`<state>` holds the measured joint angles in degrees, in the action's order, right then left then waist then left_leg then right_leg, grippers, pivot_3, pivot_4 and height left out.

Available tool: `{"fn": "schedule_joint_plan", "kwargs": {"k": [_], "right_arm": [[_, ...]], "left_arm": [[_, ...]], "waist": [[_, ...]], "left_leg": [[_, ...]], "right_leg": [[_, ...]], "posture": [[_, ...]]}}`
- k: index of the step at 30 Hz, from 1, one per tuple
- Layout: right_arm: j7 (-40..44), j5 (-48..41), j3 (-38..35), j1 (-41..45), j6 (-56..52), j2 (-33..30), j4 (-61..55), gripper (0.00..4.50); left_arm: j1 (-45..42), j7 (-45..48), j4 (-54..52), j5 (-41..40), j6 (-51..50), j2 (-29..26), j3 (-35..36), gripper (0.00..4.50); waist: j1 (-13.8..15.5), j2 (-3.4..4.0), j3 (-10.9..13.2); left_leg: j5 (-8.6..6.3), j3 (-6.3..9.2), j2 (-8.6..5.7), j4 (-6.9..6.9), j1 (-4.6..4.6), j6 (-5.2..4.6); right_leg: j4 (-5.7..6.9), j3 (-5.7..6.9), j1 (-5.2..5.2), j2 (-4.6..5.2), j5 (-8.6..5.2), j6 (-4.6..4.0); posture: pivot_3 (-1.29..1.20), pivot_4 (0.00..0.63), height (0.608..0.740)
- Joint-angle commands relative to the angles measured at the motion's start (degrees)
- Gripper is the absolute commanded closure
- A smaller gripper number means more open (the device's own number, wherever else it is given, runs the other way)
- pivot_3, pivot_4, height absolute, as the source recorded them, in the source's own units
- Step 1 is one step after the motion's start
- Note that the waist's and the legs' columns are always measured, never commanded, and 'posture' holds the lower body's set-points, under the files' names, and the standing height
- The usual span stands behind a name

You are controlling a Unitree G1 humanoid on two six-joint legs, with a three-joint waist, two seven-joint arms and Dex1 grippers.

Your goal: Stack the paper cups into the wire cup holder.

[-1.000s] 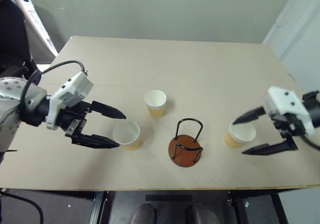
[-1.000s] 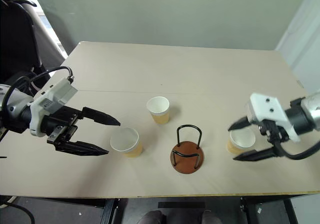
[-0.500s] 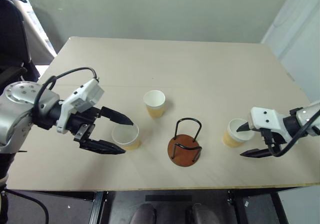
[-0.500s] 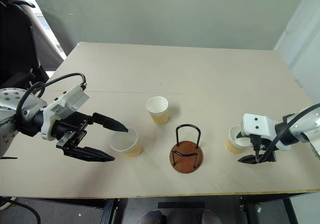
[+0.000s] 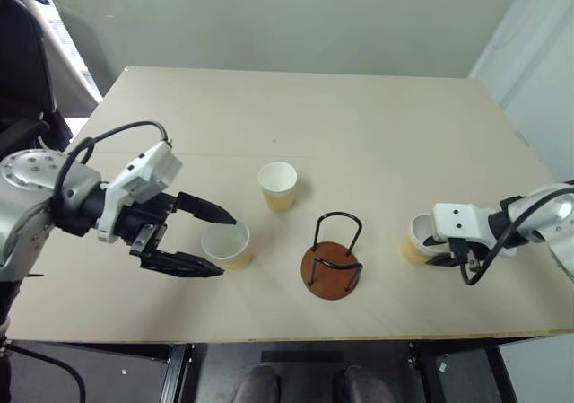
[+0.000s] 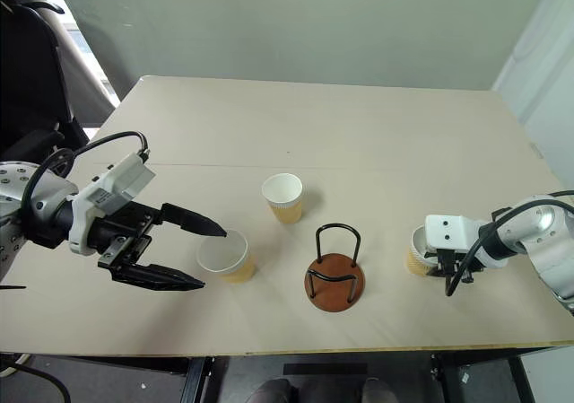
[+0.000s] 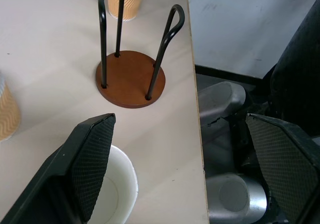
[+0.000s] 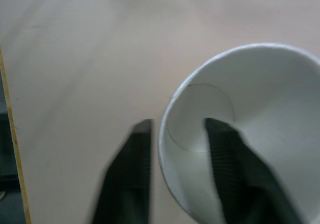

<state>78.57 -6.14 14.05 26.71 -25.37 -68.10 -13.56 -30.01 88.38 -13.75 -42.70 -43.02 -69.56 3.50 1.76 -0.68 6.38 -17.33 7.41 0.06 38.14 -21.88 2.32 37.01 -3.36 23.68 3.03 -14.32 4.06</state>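
Next, I close my left gripper on the far side of the rim [image 5: 218, 224] of the paper cup beside its fingers, away from the front edge of the table.
Three paper cups stand upright on the pale table [image 5: 359, 125]. My left gripper [image 5: 220, 243] is open, its two black fingers held above the left cup [image 5: 228, 245], not around it; in the left wrist view that cup [image 7: 117, 194] sits by one finger. The middle cup [image 5: 278, 186] stands alone further back. My right gripper [image 8: 177, 126] is down on the right cup [image 5: 414, 246], one finger inside and one outside, closing on its wall. The wire cup holder [image 5: 333, 264], a brown disc with black loops, stands with nothing in it between the left and right cups.
The table's front edge [image 5: 296, 338] runs close below the holder and the cups. A dark chair [image 5: 22, 53] stands off the far left corner. A pale wall rises behind the table.
My right gripper has dropped onto the right cup and its fingers are closing from wide open toward the cup's wall. The left gripper has stayed open by the left cup.
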Motion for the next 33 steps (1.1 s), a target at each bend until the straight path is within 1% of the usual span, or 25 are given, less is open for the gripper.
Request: {"fn": "schedule_joint_plan", "kwargs": {"k": [1, 5, 8, 11, 14, 16, 20, 30, 33], "right_arm": [[4.0, -3.5, -4.4, 2.0, -0.4, -2.7, -2.7, 4.49], [9.9, -14.5, -10.6, 8.5, -6.3, -4.4, -6.7, 4.49], [11.1, -20.6, -12.7, 15.6, -10.3, -3.3, -7.7, 4.49], [9.0, -25.1, -11.8, 25.3, -14.1, 1.7, -8.1, 4.49], [6.2, -27.4, -9.0, 31.5, -17.3, 8.1, -9.6, 4.49], [6.0, -26.7, -6.0, 32.2, -17.2, 10.7, -11.1, 4.49], [5.3, -24.5, -1.2, 31.1, -16.3, 13.3, -13.0, 4.49], [6.9, -22.9, 2.0, 28.2, -15.0, 12.9, -14.1, 4.49], [7.4, -21.0, 3.3, 27.4, -13.6, 12.2, -14.2, 4.49]], "left_arm": [[-0.1, 0.0, -1.3, -0.5, -0.3, -1.1, 2.0, 0.0], [-0.1, 0.2, -1.0, -0.1, 0.0, -1.3, 1.9, 0.0], [0.0, 0.1, -0.8, 0.3, 0.3, -1.3, 1.6, 0.0], [0.2, -0.1, -0.8, 0.6, 0.6, -1.1, 1.3, 0.0], [0.2, -0.3, -0.8, 0.8, 0.6, -0.8, 1.1, 0.0], [0.4, -0.3, -0.9, 1.0, 0.8, -0.6, 1.0, 0.0], [1.2, -0.6, -1.5, 0.8, 0.5, -0.7, 1.5, 0.0], [4.6, -2.1, -3.6, -0.6, -0.4, -2.0, 4.6, 0.0], [5.1, -2.2, -3.9, -0.7, -0.5, -2.2, 5.0, 0.0]], "waist": [[0.0, 0.0, 0.0], [0.0, 0.02, 0.0], [-0.2, 0.02, 0.0], [-0.4, 0.02, 0.0], [-0.6, 0.03, 0.0], [-0.6, 0.02, 0.0], [-0.3, 0.03, 0.0], [-0.4, 0.03, 0.0], [-0.4, 0.03, 0.0]], "left_leg": [[0.0, 0.0, -0.01, 0.0, 0.0, 0.0], [0.01, -0.03, -0.01, -0.02, -0.01, 0.02], [0.02, -0.05, 0.0, -0.03, 0.02, 0.04], [0.03, -0.02, 0.03, -0.01, 0.04, 0.05], [0.05, 0.0, 0.03, 0.0, 0.08, 0.04], [0.07, 0.05, 0.08, 0.0, 0.07, 0.06], [0.07, 0.1, 0.08, 0.02, 0.01, 0.05], [0.07, 0.1, 0.09, 0.0, 0.0, 0.06], [0.07, 0.09, 0.08, 0.02, 0.0, 0.06]], "right_leg": [[0.0, 0.0, 0.0, 0.0, 0.0, 0.0], [-0.02, -0.01, 0.02, -0.01, 0.0, 0.0], [-0.04, -0.05, 0.03, -0.07, -0.01, -0.02], [-0.08, -0.06, 0.02, -0.12, -0.02, -0.04], [-0.08, -0.06, 0.06, -0.15, -0.04, -0.07], [-0.08, -0.04, 0.07, -0.21, -0.06, -0.1], [-0.08, -0.01, 0.07, -0.2, -0.07, -0.12], [-0.06, 0.0, 0.06, -0.19, -0.07, -0.12], [-0.06, -0.01, 0.05, -0.18, -0.07, -0.12]], "posture": [[0.0, 0.15, 0.74], [0.0, 0.15, 0.74], [0.0, 0.15, 0.74], [0.0, 0.15, 0.74], [0.0, 0.15, 0.74], [0.0, 0.15, 0.74], [0.0, 0.15, 0.74], [0.0, 0.15, 0.74], [0.0, 0.15, 0.74]]}}
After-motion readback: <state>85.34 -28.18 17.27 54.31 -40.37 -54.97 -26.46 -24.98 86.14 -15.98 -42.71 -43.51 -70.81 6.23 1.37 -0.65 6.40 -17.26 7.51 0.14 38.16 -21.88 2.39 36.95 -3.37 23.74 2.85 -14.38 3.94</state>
